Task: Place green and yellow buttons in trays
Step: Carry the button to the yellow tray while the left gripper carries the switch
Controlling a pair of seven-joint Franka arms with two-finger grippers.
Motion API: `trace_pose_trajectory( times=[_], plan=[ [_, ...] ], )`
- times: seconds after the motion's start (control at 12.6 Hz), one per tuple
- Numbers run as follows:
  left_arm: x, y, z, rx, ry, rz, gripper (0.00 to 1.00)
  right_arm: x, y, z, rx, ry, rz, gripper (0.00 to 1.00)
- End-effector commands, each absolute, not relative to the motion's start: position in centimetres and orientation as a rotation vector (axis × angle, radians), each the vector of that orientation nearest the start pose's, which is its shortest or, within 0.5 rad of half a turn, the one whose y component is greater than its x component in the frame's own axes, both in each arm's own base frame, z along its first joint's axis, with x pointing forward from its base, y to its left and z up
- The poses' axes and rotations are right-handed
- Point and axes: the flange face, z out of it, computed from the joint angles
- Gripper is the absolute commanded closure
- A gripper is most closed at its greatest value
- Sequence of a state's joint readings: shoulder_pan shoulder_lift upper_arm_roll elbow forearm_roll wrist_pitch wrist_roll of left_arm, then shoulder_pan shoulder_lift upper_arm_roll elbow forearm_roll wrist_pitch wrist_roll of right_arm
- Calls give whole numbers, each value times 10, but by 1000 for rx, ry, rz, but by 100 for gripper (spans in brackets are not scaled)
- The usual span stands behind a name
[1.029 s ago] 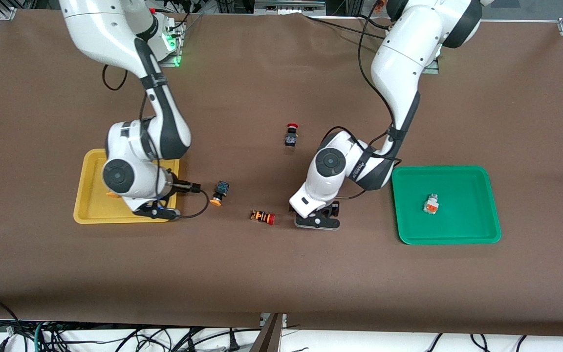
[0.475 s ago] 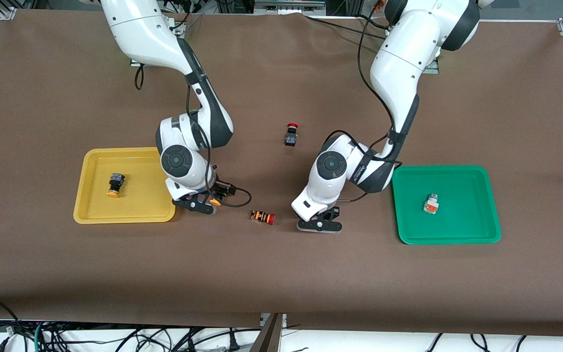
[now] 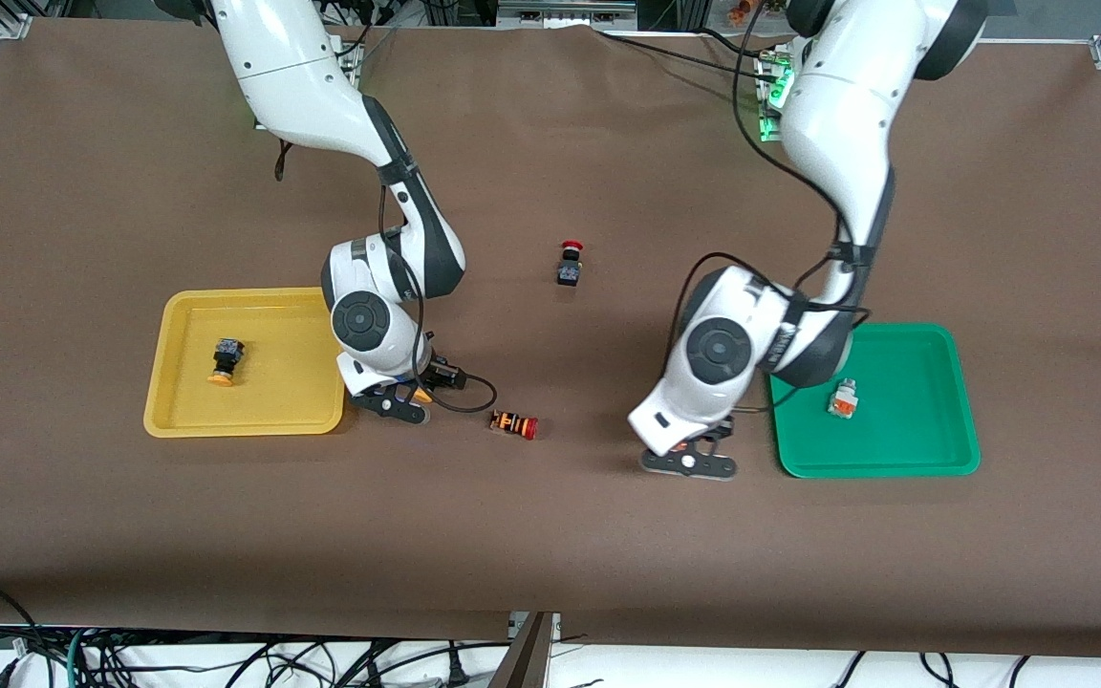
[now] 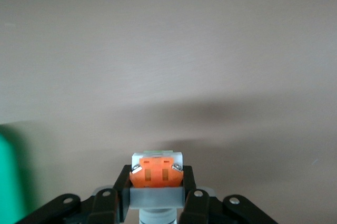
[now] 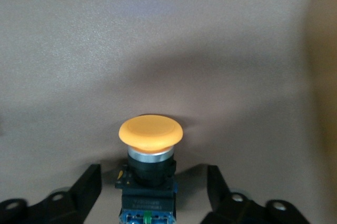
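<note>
The robot's left gripper will release its white-grey button, now held above the bare table, near the middle of the green tray (image 3: 889,422), next to the second white-grey button.
My left gripper (image 3: 689,463) is shut on a white-grey button with an orange face (image 4: 157,171) and holds it above the bare table beside the green tray (image 3: 904,449); the arm hides that button in the front view. A second white-grey button (image 3: 842,398) lies in the green tray. My right gripper (image 3: 394,402) is down at the table beside the yellow tray (image 3: 288,382). It is open, with its fingers (image 5: 87,182) on either side of a black-blue button with a yellow cap (image 5: 150,132), not touching it. Another yellow-capped button (image 3: 224,361) lies in the yellow tray.
A black button with a red cap (image 3: 570,263) lies on its side mid-table, farther from the front camera. An orange-black striped button with a red cap (image 3: 513,424) lies between the two grippers. The green tray's edge shows in the left wrist view (image 4: 8,174).
My right gripper left the yellow tray, leaving a yellow-capped button in it, and came down around the button beside the tray. My left gripper moved toward the green tray with the white-grey button.
</note>
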State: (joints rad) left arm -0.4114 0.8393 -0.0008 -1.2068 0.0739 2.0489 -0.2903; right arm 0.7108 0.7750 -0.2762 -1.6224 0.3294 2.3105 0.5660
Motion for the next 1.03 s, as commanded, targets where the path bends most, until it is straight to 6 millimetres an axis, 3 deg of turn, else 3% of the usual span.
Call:
trace_pose_trajectory(
  times=[0.0,0.24,0.32,0.55,0.79,0.95],
  plan=[
    [701,-242,308,-3016,432,92,100,610,318,185,-3071,449,86,93],
    [717,-135,318,-2987,650,209,100,614,309,204,-3086,376,113,95],
    [718,-101,313,-2986,687,239,100,619,299,213,-3092,320,133,95],
    [713,-16,289,-2991,794,316,99,635,238,239,-3147,129,215,95],
    [699,40,253,-2987,879,219,99,637,169,242,-3184,-38,389,94],
    [690,48,228,-2990,883,167,99,632,136,232,-3191,-87,428,94]
  ],
)
